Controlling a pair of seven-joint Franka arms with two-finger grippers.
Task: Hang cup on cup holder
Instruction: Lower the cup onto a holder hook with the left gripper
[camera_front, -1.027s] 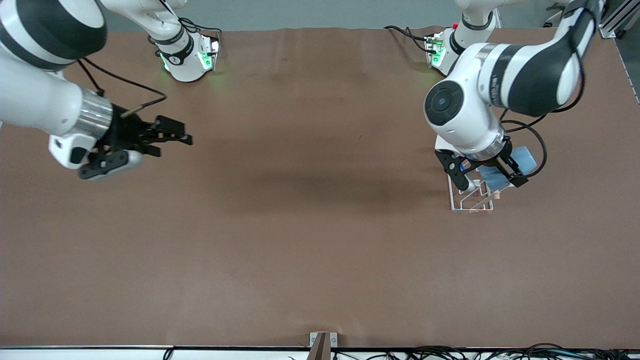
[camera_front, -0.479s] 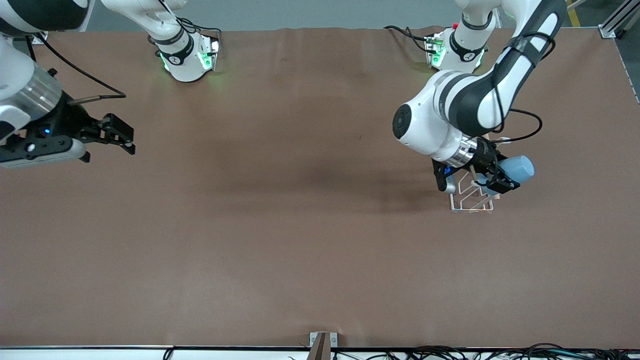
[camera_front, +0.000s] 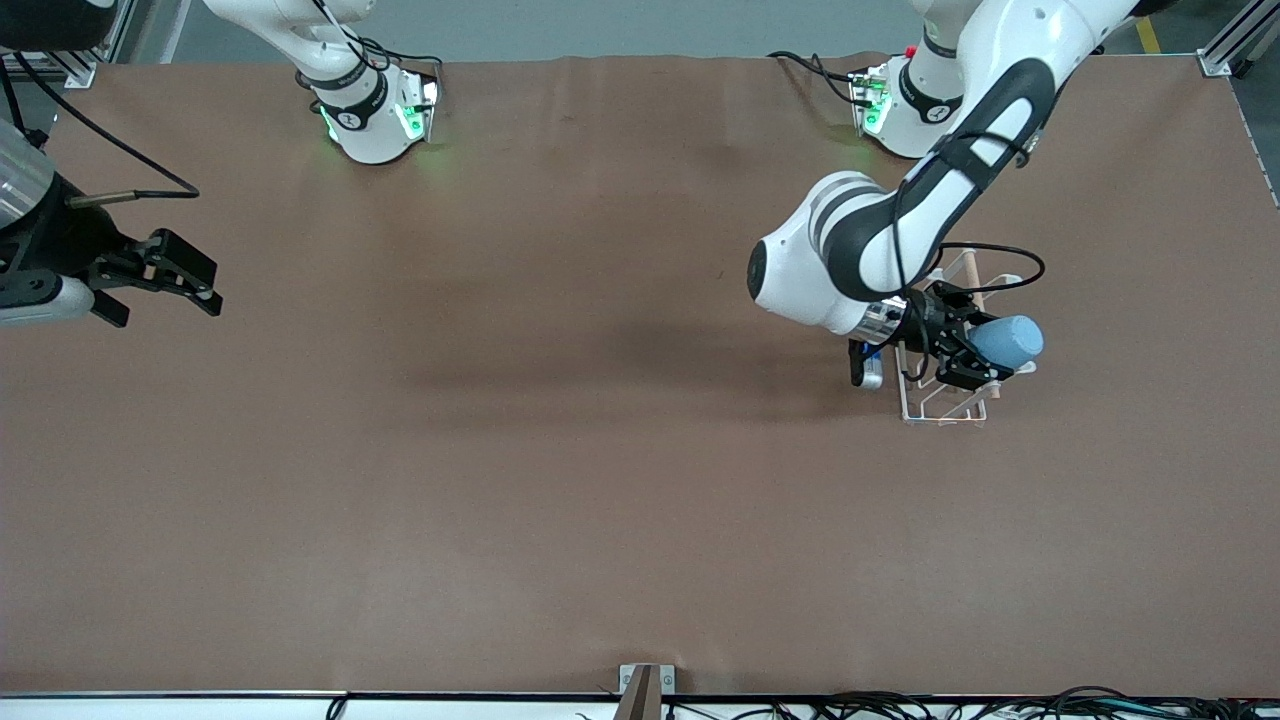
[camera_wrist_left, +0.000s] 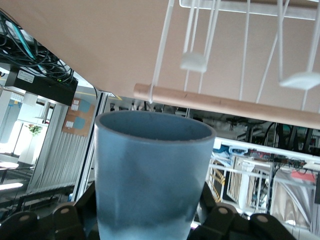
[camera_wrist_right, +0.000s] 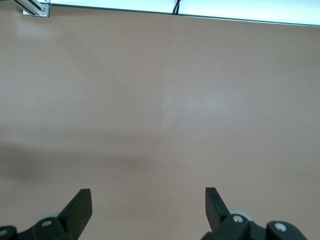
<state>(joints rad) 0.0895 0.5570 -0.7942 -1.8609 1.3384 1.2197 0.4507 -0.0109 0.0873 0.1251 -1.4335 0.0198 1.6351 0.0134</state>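
Observation:
Next, I let go of the light-blue cup with my left gripper on the cup holder's near peg (camera_front: 926, 386), the one facing the middle of the table.
My left gripper (camera_front: 972, 352) is shut on the light-blue cup (camera_front: 1008, 340) and holds it tipped on its side over the white wire cup holder (camera_front: 925, 408), toward the left arm's end of the table. In the left wrist view the cup (camera_wrist_left: 150, 170) fills the space between my left gripper's (camera_wrist_left: 149, 222) fingers, its open mouth just short of the wooden dowel (camera_wrist_left: 235, 106) and the looped prongs (camera_wrist_left: 194, 61). My right gripper (camera_front: 180, 275) is open and empty over bare table at the right arm's end. It shows open in the right wrist view (camera_wrist_right: 148, 205) too.
The brown table mat (camera_front: 600, 480) covers the whole table. The two arm bases (camera_front: 375, 115) stand along the edge farthest from the front camera. A small metal bracket (camera_front: 646, 680) sits at the nearest edge.
My left arm has swung its wrist round, turning the cup onto its side over the rack. My right arm has drawn back toward its end of the table, gripper still open.

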